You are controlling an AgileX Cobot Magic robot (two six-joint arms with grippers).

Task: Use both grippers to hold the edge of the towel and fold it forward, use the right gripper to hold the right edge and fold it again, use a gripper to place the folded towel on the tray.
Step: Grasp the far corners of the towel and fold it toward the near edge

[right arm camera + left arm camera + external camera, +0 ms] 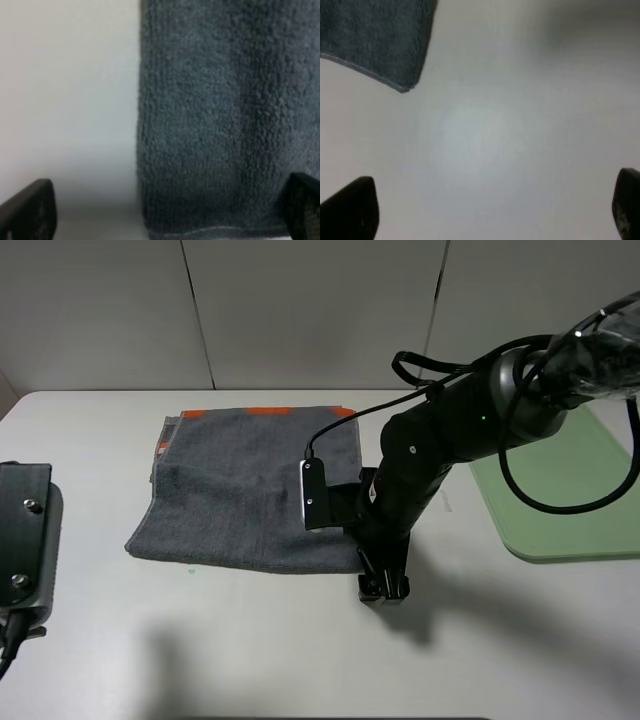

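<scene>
My left gripper will take hold at the grey towel's near corner (142,552) (413,80), the one farthest from the green tray. It will pinch the towel's near edge there.
The grey towel (250,490) lies folded on the white table, with an orange stripe along its far edge. My right gripper (383,586) is down at the table by the towel's front right corner. In the right wrist view the towel (225,115) fills most of the frame, its edge runs between the two spread fingertips (30,210), and the gripper (172,205) is open and holds nothing. My left arm (25,540) sits at the table's left edge, apart from the towel. Its gripper (495,205) is open over bare table, with a towel corner (380,40) ahead of it.
The pale green tray (565,500) lies at the right of the table, partly under my right arm. A black cable (520,485) loops off the right arm above the tray's near edge.
</scene>
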